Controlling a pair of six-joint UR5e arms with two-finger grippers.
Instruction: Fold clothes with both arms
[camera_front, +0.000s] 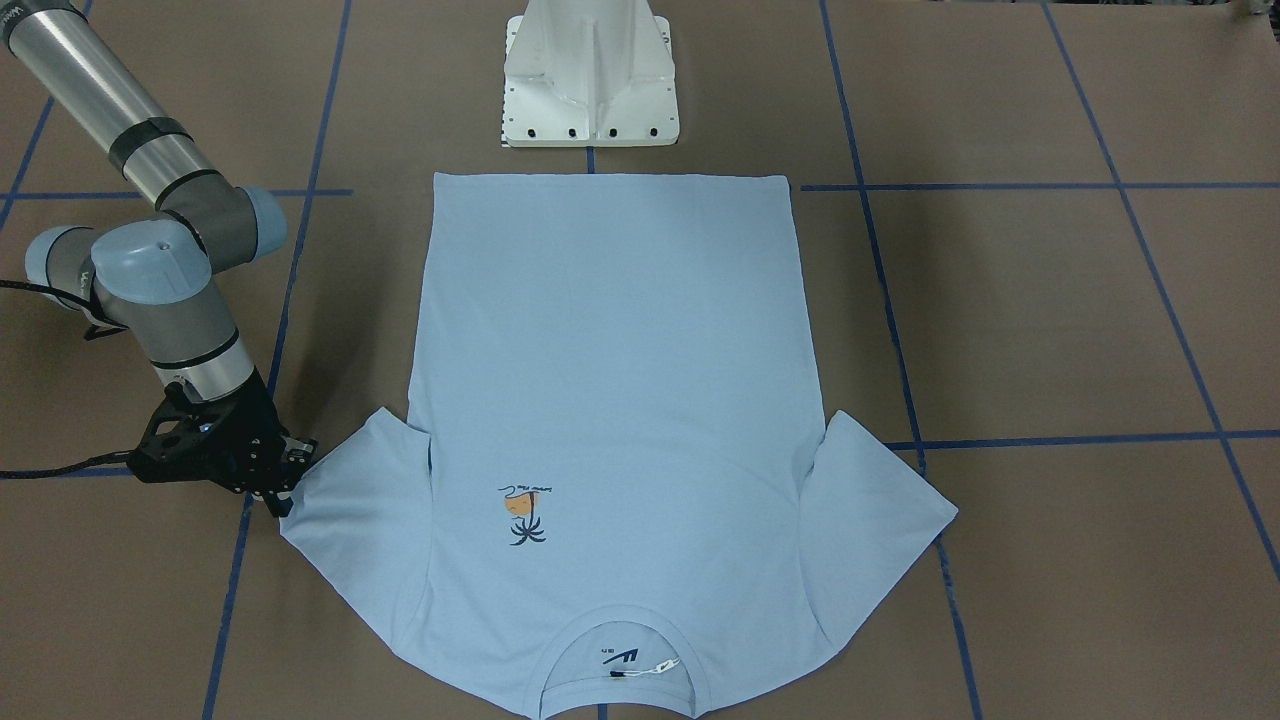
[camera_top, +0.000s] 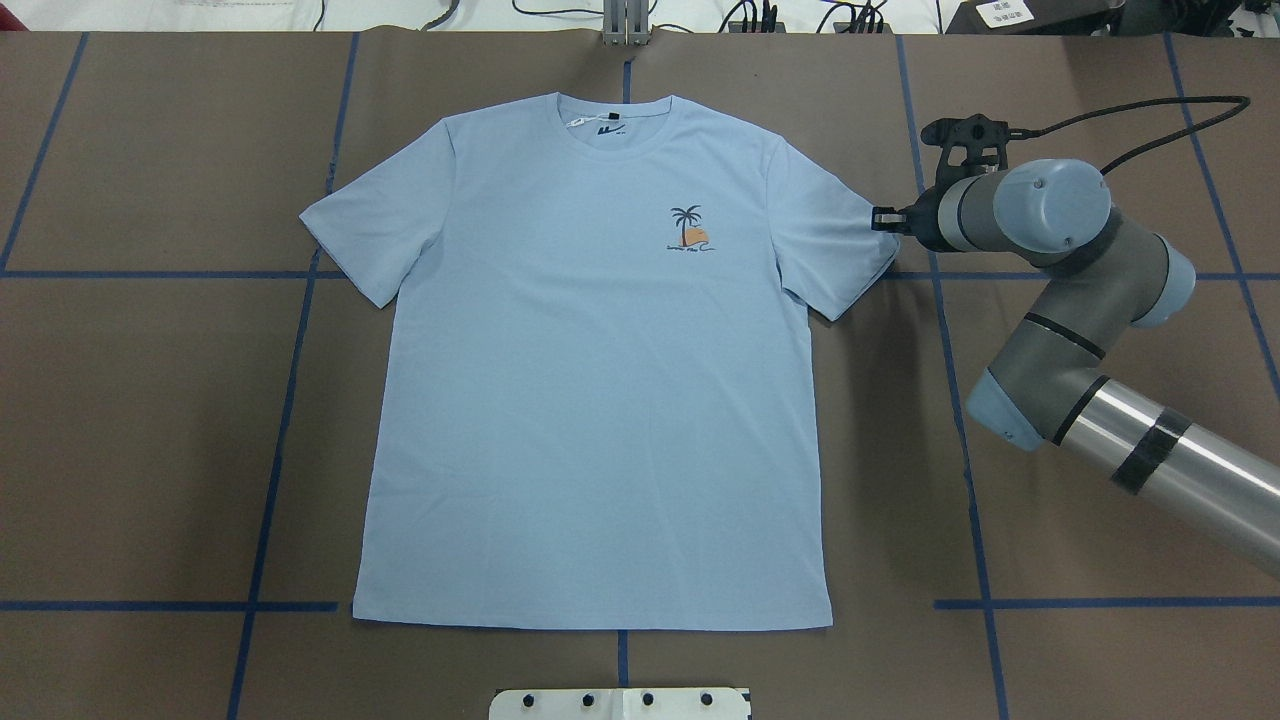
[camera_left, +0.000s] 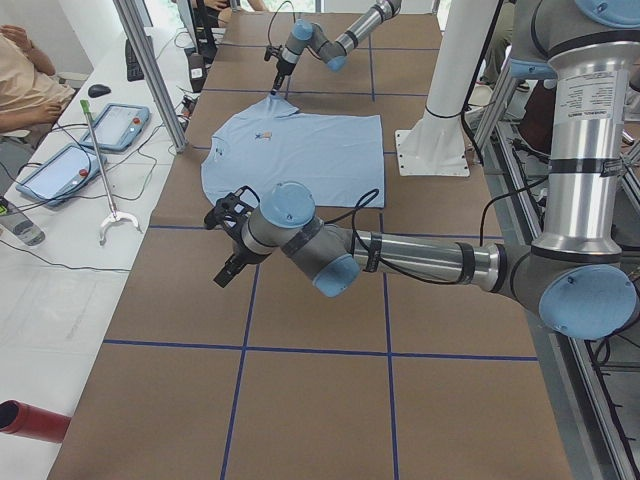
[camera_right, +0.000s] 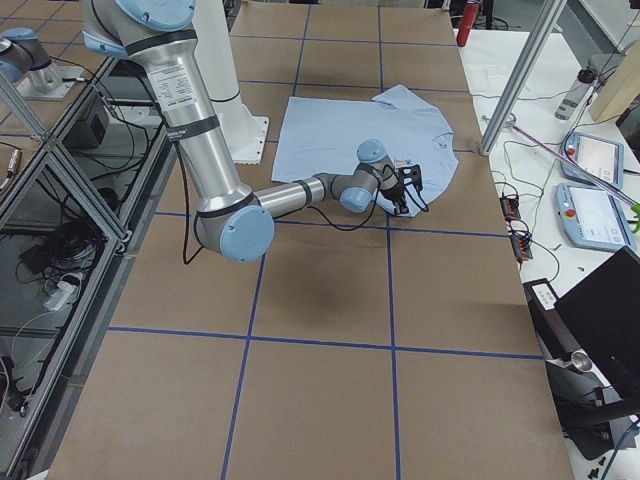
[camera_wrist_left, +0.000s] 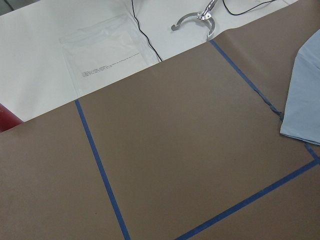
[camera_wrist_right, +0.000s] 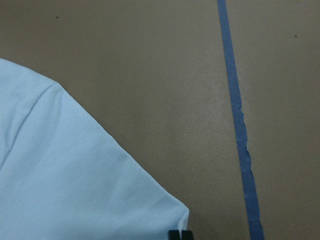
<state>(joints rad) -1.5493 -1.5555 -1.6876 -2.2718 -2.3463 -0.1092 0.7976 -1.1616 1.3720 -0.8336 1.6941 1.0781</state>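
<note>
My right gripper should release the sleeve corner on the shirt's chest, at the hem-side edge of the palm print (camera_front: 521, 490).
The light blue T-shirt (camera_top: 600, 380) lies flat and face up on the brown table, its collar (camera_top: 615, 112) at the far side and its palm print (camera_top: 690, 232) on the chest. My right gripper (camera_top: 882, 220) is low at the corner of the shirt's right-hand sleeve (camera_top: 835, 235). In the right wrist view its fingertips (camera_wrist_right: 175, 234) are shut together on the sleeve corner (camera_wrist_right: 182, 212). My left gripper (camera_left: 226, 270) shows only in the exterior left view, above bare table beyond the shirt's other sleeve (camera_top: 365, 225). I cannot tell whether it is open or shut.
The white pedestal base (camera_front: 590, 80) stands just past the shirt's hem. Blue tape lines (camera_top: 290, 400) cross the brown table cover. Along the table's long side, a side bench holds tablets (camera_left: 60, 165) and a grabber tool (camera_wrist_left: 195, 20), and an operator (camera_left: 25, 85) sits there.
</note>
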